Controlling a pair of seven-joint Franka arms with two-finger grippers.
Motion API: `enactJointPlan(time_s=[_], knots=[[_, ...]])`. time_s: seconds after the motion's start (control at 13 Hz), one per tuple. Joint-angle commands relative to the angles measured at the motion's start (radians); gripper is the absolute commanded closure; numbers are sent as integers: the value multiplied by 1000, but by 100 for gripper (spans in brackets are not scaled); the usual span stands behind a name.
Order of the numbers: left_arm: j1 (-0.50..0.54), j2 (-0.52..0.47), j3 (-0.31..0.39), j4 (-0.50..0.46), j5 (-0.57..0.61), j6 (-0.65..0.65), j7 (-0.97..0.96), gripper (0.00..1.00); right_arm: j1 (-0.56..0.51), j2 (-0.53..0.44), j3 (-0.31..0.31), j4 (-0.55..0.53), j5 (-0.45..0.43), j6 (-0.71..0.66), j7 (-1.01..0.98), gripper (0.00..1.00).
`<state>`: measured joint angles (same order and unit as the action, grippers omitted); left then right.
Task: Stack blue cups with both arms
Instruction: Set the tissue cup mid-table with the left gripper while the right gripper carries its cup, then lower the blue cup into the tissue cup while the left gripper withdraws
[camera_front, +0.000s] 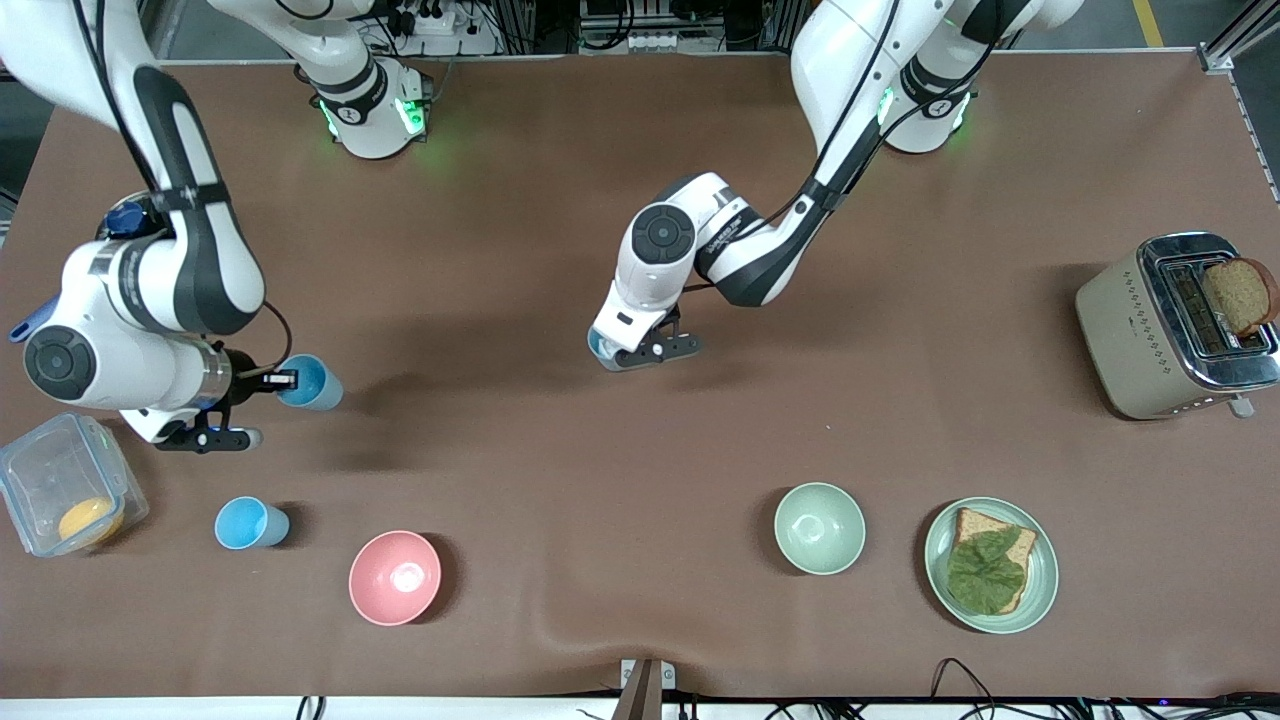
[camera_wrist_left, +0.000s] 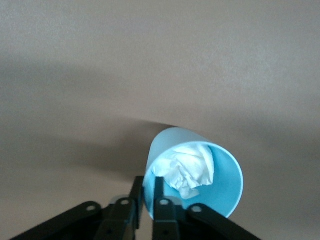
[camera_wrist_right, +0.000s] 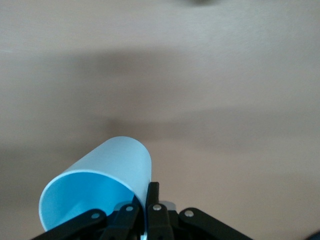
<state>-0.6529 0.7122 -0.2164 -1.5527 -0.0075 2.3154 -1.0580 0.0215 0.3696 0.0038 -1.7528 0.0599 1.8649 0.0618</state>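
Note:
My right gripper has its blue cup, held upright above the table. It will let that cup go inside the blue cup at my left gripper (camera_front: 614, 330).
My right gripper (camera_front: 283, 380) is shut on the rim of a blue cup (camera_front: 312, 383), held upright above the table at the right arm's end. In the right wrist view this cup (camera_wrist_right: 100, 175) is empty, with its wall pinched by my gripper (camera_wrist_right: 145, 195). My left gripper (camera_front: 607, 352) is low over the table's middle, shut on a second blue cup (camera_front: 596, 345) that is mostly hidden by the hand. In the left wrist view that cup (camera_wrist_left: 172, 142) holds crumpled white paper (camera_wrist_left: 187, 167), with its rim in my gripper (camera_wrist_left: 148, 184). A third blue cup (camera_front: 250, 523) stands upright on the table, nearer the front camera.
A clear box (camera_front: 65, 495) with something orange in it sits at the right arm's end. A pink bowl (camera_front: 395, 577), a pale green bowl (camera_front: 820, 527) and a plate (camera_front: 1040, 580) with bread and lettuce lie near the front edge. A toaster (camera_front: 1130, 330) stands at the left arm's end.

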Motion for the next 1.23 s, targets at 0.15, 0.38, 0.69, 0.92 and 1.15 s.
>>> enactJointPlan(time_s=[0.15,0.38,0.69,0.92,1.15], knots=[[16,-187,15,25,-5,-199,-46,0,170,-2,-4,139,129,-102,321,100],[154,-402,31,22,21,-402,91,0,297,9,-5,163,177,-87,516,100],[408,-536,26,16,70,-591,511,0,426,41,-5,176,248,-20,650,100],[519,-586,23,16,70,-665,659,0,511,96,-5,176,244,60,711,100],[544,-617,29,14,72,-706,687,0,566,140,-5,193,244,86,728,100]])
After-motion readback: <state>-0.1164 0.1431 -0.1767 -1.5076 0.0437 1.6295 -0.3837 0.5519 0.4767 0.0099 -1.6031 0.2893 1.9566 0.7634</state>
